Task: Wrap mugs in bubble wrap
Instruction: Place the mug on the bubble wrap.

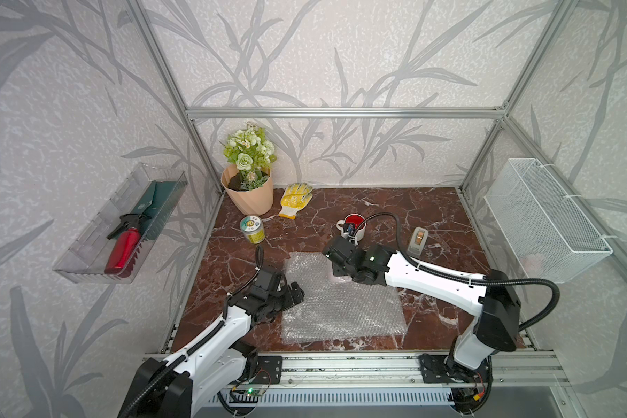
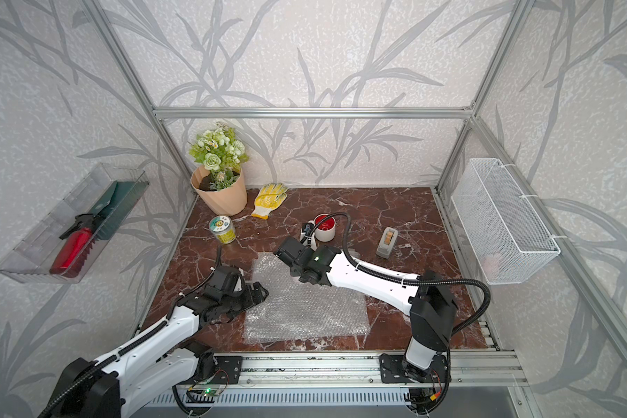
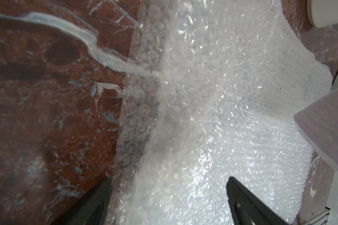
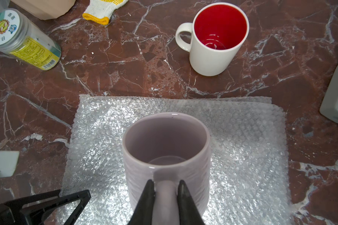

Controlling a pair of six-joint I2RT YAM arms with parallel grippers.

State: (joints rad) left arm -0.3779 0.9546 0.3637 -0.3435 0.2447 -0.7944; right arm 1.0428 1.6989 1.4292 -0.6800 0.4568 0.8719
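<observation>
The pale lilac mug will go down on the middle of the bubble wrap (image 1: 333, 292) (image 4: 169, 176) from my right gripper.
A pale lilac mug (image 4: 166, 148) is held upright in the air above the bubble wrap (image 4: 242, 146). My right gripper (image 4: 165, 182) is shut on its handle, one finger on each side. In both top views the right wrist hides most of this mug. The white mug with the red inside (image 1: 355, 226) (image 4: 213, 56) stands on the marble beyond the sheet, its handle to the left. The bubble wrap (image 1: 341, 307) (image 2: 304, 311) lies flat in the middle. My left gripper (image 1: 297, 289) (image 3: 169, 179) is open low over the sheet's left edge, holding nothing.
A green-labelled tin can (image 1: 252, 229), a yellow-dotted glove (image 1: 294, 199) and a flower pot (image 1: 248, 191) stand at the back left. A grey tape dispenser (image 1: 418, 241) sits right of the white mug. A wire basket (image 1: 543, 220) hangs on the right wall.
</observation>
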